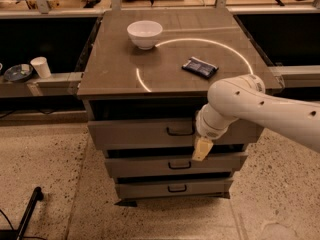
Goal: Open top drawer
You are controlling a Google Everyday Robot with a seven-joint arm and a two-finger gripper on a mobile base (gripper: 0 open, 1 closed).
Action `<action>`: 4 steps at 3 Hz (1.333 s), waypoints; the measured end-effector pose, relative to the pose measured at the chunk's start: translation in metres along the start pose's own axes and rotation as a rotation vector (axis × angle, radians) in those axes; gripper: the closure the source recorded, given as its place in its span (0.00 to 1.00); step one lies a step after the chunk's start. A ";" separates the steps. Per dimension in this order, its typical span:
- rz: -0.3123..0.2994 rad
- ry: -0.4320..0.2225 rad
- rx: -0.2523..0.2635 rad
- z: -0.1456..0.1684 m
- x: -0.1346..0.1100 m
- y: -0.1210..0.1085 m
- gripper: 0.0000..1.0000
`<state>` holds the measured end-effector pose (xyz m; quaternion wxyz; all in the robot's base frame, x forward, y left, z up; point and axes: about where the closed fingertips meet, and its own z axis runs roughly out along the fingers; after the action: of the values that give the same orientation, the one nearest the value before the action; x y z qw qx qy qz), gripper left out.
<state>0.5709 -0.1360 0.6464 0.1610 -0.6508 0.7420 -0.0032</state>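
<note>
I will let go of the top drawer when it is pulled well out, with its handle in front of the bottom drawer's upper edge [188, 179].
The top drawer [140, 132] is the widest grey front of three, under the brown cabinet top, with a thin dark loop handle [180, 131] near its centre. It stands out a little from the cabinet, with a dark gap above it. My gripper [202, 149] hangs from the white arm [250, 106] just right of and below the handle, in front of the drawer's lower edge. Its yellowish fingertips [202, 149] point down.
A white bowl [145, 34] and a dark blue packet [199, 67] lie on the cabinet top [115, 69]. Two narrower drawers [150, 166] sit below. A paper cup [41, 67] and a dish [18, 73] rest on a ledge at left. A black pole [27, 211] lies on the floor.
</note>
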 end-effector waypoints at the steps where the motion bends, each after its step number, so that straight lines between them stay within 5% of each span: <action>1: -0.010 0.004 -0.018 -0.007 0.004 0.016 0.20; 3: -0.078 0.059 -0.161 -0.029 0.025 0.102 0.22; 4: -0.078 0.059 -0.161 -0.031 0.024 0.101 0.21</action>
<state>0.4631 -0.1504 0.6481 0.0861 -0.6897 0.7183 0.0309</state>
